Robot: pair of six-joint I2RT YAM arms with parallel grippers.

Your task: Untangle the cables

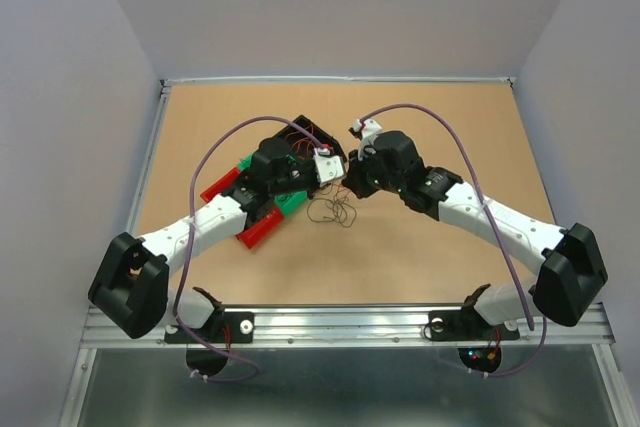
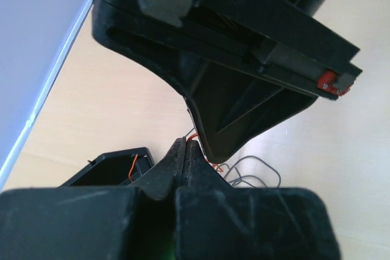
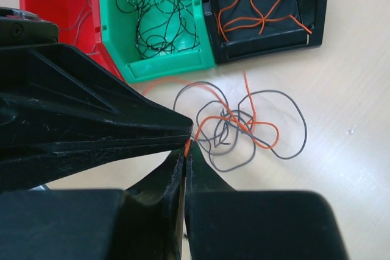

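Observation:
The orange wire runs through the grey loops and the fingers of both my grippers meet on it, so next my left gripper grips the wire (image 3: pixel 200 128) again and pulls it clear.
The cables (image 3: pixel 244 127) are a small loose tangle of thin grey and orange wires lying on the tan table, seen in the top view as a clump (image 1: pixel 332 212) just in front of both grippers. My right gripper (image 3: pixel 186 148) is shut on an orange wire that leads into the tangle. My left gripper (image 2: pixel 184 143) is shut too, with the same orange wire (image 2: pixel 194 136) showing at its tips. The two tips meet almost nose to nose, left gripper (image 1: pixel 338 185) beside right gripper (image 1: pixel 352 187). Grey loops (image 2: pixel 256 172) lie past them.
Three bins stand side by side to the left of the tangle: a red bin (image 3: pixel 55 4), a green bin (image 3: pixel 152 59) holding dark wires, and a black bin (image 3: pixel 262 41) holding orange wires. The black bin (image 2: pixel 116 165) sits to the left of my left fingers. Walls enclose the table.

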